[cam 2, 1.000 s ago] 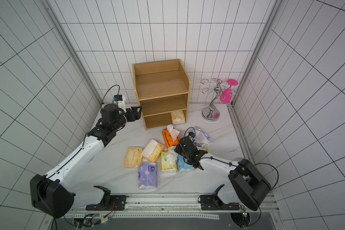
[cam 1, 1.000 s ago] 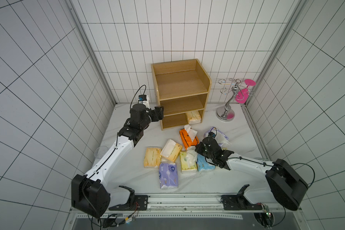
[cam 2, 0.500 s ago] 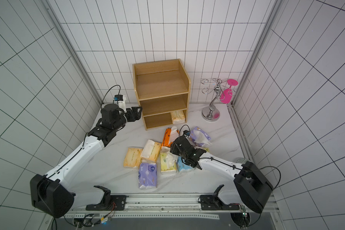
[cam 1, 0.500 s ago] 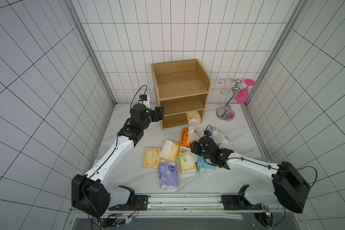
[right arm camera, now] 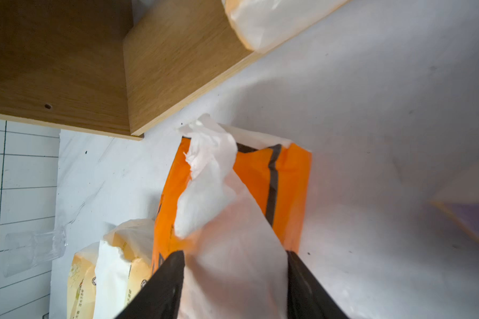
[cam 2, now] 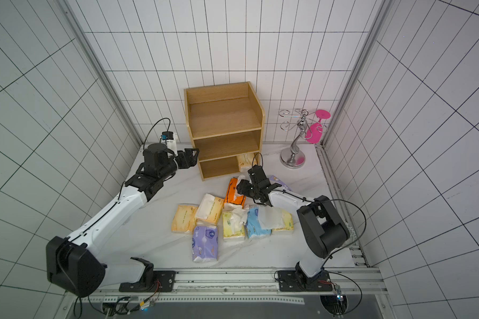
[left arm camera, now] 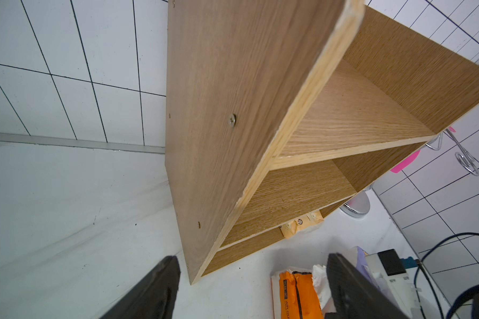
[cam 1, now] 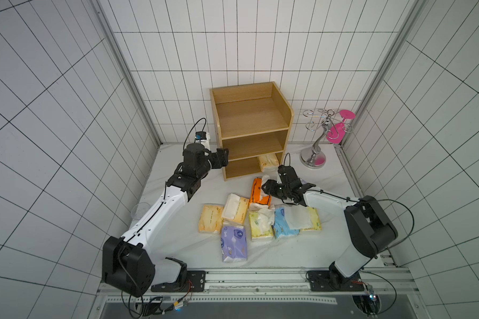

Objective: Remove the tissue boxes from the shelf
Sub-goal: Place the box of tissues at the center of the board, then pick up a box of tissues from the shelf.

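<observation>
The white tissue (cam 1: 270, 168) (right arm camera: 262, 25) of the pale peach tissue pack in the bottom level of the shelf is next for my right gripper to go to and close on.
The light-wood shelf (cam 1: 249, 118) (cam 2: 221, 116) stands at the back. One pale peach tissue pack (cam 1: 267, 163) (left arm camera: 299, 225) lies in its bottom tier, on the right. Several tissue packs lie on the table in front, among them a purple one (cam 1: 233, 243) and a blue one (cam 1: 282, 226). A bright orange pack (cam 1: 256, 190) (right arm camera: 288, 171) lies flat beside a pale pack (cam 1: 235, 211). My right gripper (cam 1: 267, 189) (right arm camera: 234, 276) is open over its end, with its white tissue between the jaws. My left gripper (cam 1: 223, 158) (left arm camera: 253, 287) hangs open and empty beside the shelf's left wall.
A silver stand with a pink glass (cam 1: 324, 138) stands right of the shelf. A clear cup (cam 1: 140, 214) lies by the left wall. Another purple pack (cam 2: 280, 182) lies behind the right arm. Tiled walls close in three sides.
The right gripper has opened and moved back over the orange pack, which turned a little. The left arm has not moved.
</observation>
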